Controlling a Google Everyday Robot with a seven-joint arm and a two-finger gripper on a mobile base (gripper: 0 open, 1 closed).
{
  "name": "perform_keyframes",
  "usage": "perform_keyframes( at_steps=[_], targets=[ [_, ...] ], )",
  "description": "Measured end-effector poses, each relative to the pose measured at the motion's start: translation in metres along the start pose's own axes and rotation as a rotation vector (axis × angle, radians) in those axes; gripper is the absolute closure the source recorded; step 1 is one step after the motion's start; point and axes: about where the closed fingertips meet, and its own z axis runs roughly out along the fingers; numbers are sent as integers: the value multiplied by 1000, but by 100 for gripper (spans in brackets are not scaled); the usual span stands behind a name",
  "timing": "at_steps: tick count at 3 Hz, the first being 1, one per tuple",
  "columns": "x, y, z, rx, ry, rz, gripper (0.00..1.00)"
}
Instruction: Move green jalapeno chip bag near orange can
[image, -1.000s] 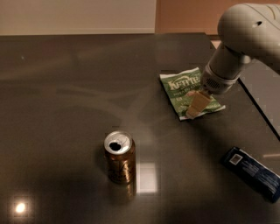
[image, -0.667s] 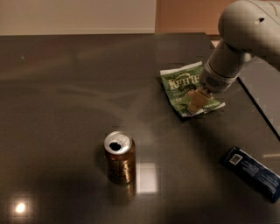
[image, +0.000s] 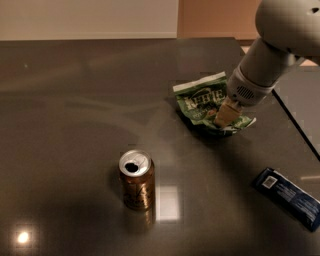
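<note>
My gripper has the green jalapeno chip bag to place. Next, I set it down close behind the orange can, toward the dark blue packet (image: 168, 152).
The green jalapeno chip bag (image: 202, 100) is held a little off the dark table (image: 75, 100) at the right, with white lettering facing up. My gripper (image: 223, 116) comes down from the upper right on a white arm and is shut on the bag's right part; one pale fingertip (image: 225, 112) shows on top of the bag. The orange can (image: 136, 180) stands upright in the near middle with its silver top and dark hole showing. It is well to the left of and nearer than the bag.
A dark blue flat packet (image: 288, 197) lies at the near right. The table's right edge (image: 297, 125) runs diagonally just right of the bag. A wall stands behind the table's far edge.
The bag and my gripper have shifted a little to the left, toward the can's side. The can and the blue packet have not moved.
</note>
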Motion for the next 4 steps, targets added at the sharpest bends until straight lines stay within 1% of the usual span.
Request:
perform_keyframes(
  at_steps=[1, 2, 3, 4],
  targets=[
    [-2, 32, -12, -51, -13, -64, 100],
    [-5, 70, -22, -117, -25, -134, 100],
    [-5, 103, -26, -176, -31, -186, 100],
    [-4, 131, -26, -213, -33, -239, 100]
  ],
)
